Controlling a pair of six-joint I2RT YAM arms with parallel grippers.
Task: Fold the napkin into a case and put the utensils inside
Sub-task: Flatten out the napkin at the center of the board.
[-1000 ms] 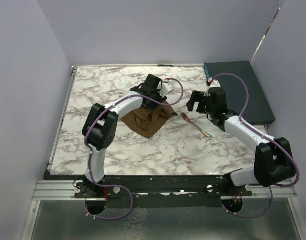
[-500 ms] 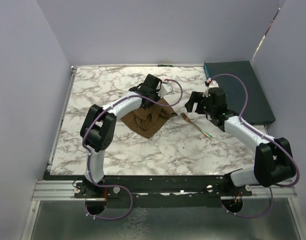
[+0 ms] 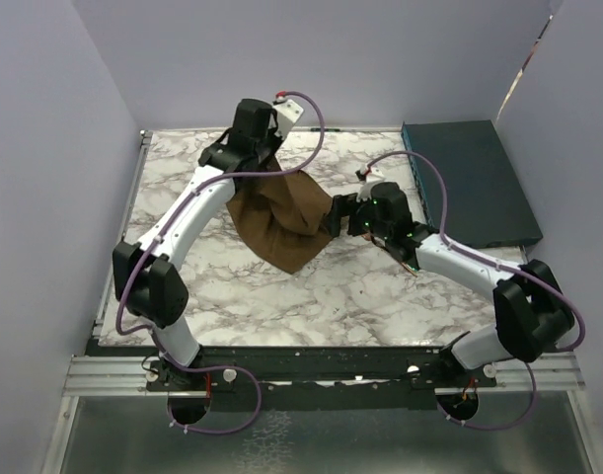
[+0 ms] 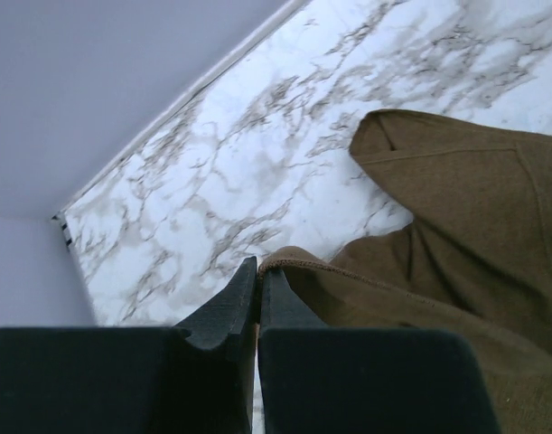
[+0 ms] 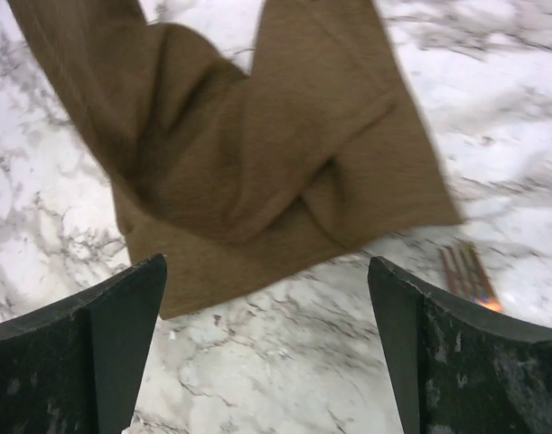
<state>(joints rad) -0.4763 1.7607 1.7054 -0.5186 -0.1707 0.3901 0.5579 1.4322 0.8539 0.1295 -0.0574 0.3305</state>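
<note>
The brown napkin's hemmed edge hangs from my left gripper and ends at a corner. My right gripper needs to grab the napkin by its loose corner [image 3: 309, 232] [image 5: 238, 237] there.
The brown napkin [image 3: 281, 222] hangs crumpled from its raised back edge, and its lower part rests on the marble table [image 3: 183, 267]. My left gripper [image 3: 264, 166] is lifted near the back of the table. In the left wrist view the left gripper [image 4: 257, 267] is shut on the hemmed edge of the napkin [image 4: 456, 208]. My right gripper [image 3: 334, 219] is open beside the napkin's right edge. In the right wrist view the right gripper [image 5: 266, 264] hovers just short of the napkin [image 5: 248, 154]. The fork's copper tines [image 5: 465, 274] lie by the cloth's corner. No case shape shows.
A dark teal flat box [image 3: 474, 183] lies at the back right of the table. Lilac walls close in the left, back and right sides. The right arm [image 3: 449, 259] stretches over the spot where the fork lies in the top view.
My left gripper shut on the napkin's edge and lifted it up and toward the back, stretching the cloth. The right gripper moved left to the napkin's right edge and stayed open.
</note>
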